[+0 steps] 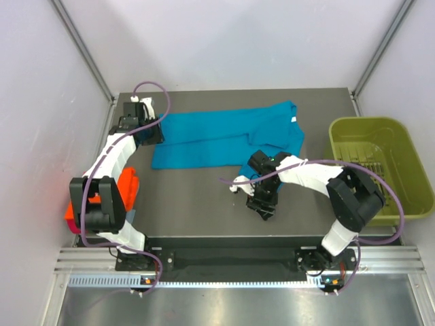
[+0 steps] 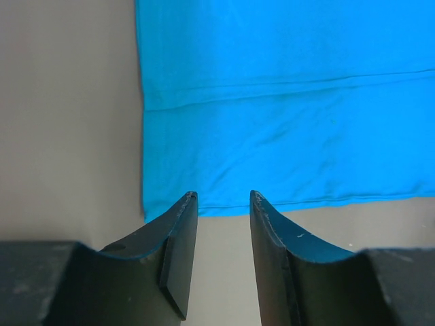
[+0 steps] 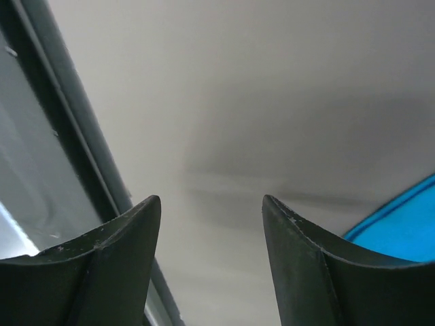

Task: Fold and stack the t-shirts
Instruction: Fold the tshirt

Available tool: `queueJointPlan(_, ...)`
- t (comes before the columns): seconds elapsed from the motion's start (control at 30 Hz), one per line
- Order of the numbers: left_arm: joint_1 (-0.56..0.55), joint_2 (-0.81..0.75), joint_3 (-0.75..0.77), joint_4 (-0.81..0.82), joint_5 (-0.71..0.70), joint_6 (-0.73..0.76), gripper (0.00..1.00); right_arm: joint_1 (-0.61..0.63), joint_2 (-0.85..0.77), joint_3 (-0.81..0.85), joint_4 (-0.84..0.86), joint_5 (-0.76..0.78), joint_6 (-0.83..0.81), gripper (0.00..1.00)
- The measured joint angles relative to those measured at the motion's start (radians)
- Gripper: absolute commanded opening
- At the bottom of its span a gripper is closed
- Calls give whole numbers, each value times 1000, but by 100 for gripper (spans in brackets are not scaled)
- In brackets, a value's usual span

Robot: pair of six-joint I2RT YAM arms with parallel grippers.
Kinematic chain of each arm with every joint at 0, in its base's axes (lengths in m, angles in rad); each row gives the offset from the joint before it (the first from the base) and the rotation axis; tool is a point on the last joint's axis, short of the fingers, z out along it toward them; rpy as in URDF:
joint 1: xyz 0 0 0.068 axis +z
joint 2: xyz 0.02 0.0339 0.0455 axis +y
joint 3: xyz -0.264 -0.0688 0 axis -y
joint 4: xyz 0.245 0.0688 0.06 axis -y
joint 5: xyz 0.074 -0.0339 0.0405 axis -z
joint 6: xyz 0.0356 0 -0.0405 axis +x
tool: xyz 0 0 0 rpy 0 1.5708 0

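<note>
Next, my left gripper comes to close on the near corner of the teal-blue t-shirt (image 1: 153, 167) (image 2: 147, 219), which is at the end opposite the white neck label of that shirt.
The teal-blue t-shirt (image 1: 224, 136) lies folded lengthwise across the back of the table, its small white neck label (image 1: 294, 120) at the right end. My left gripper (image 1: 155, 134) is at its left end; in the left wrist view the gripper (image 2: 223, 197) is open and empty, tips at the edge of the shirt (image 2: 285, 102). My right gripper (image 1: 263, 209) hovers over bare table in front of the shirt, open and empty (image 3: 211, 200); a bit of teal cloth (image 3: 401, 234) shows at its right. An orange shirt (image 1: 126, 187) lies folded at the left edge, partly under my left arm. A bit of a magenta-red shirt shows under the orange one.
The olive-green plastic basket (image 1: 380, 132) stands at the right side of the table. The table's near edge with a dark rail (image 3: 75, 122) runs close to my right gripper. A red-orange patch (image 1: 70, 212) shows behind my left arm's elbow.
</note>
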Motion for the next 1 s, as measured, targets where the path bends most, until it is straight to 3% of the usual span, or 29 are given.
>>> queueJointPlan(0.4, 2, -14, -2, 2, 48, -25, 40, 21, -102, -83, 121, 275, -39, 57)
queueJointPlan(0.73, 2, -14, -2, 2, 61, -34, 40, 20, -108, -124, 216, 363, -49, 56)
queueJointPlan(0.83, 2, -14, -2, 2, 60, -33, 40, 20, -103, -154, 254, 385, -56, 52)
queueJointPlan(1.0, 4, -14, -2, -1, 48, -29, 39, 20, -102, -161, 302, 422, -66, 31)
